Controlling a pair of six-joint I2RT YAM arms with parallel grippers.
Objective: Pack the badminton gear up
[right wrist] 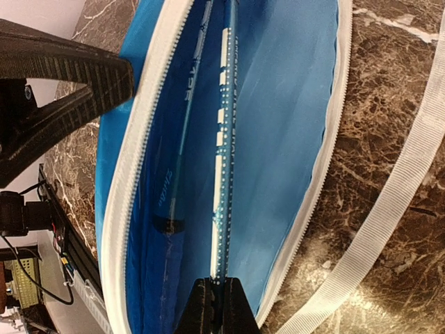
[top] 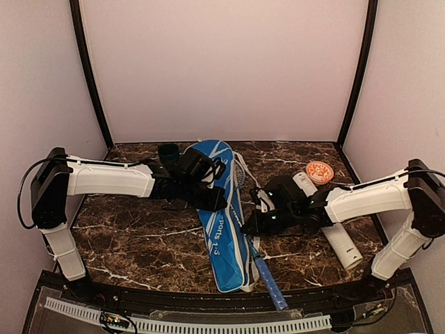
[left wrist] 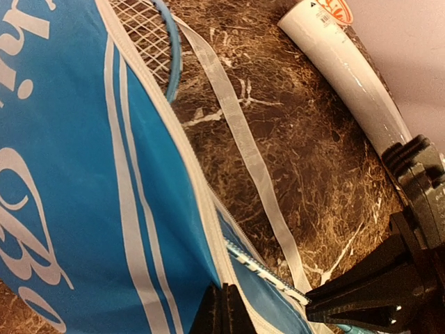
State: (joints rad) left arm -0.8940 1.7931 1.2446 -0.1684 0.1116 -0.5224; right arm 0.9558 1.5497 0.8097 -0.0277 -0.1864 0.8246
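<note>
The robot's right gripper will let go of the racket inside the blue racket bag's opening point(top: 241, 236) point(right wrist: 196, 282), beside the handle of the second racket.
The blue racket bag point(top: 224, 243) with white lettering lies lengthwise mid-table, its zipper side gaping. My left gripper point(top: 217, 200) is shut on the bag's upper flap point(left wrist: 139, 209) at the white zipper edge, fingers point(left wrist: 226, 309) pinched together. My right gripper point(top: 250, 224) is shut on the thin blue-and-white shaft of a racket point(right wrist: 224, 174) that lies inside the bag's mouth. That racket's blue handle point(top: 271, 284) sticks out over the near end. A second racket's shaft point(right wrist: 170, 188) lies deeper inside. The long white tube point(top: 332, 233) rests at the right, behind my right arm.
A small dark cup point(top: 167, 152) stands at the back left behind my left gripper. An orange disc point(top: 320, 170) lies at the tube's far end. The bag's white strap point(left wrist: 243, 139) trails over the marble between bag and tube. Walls close the table on three sides.
</note>
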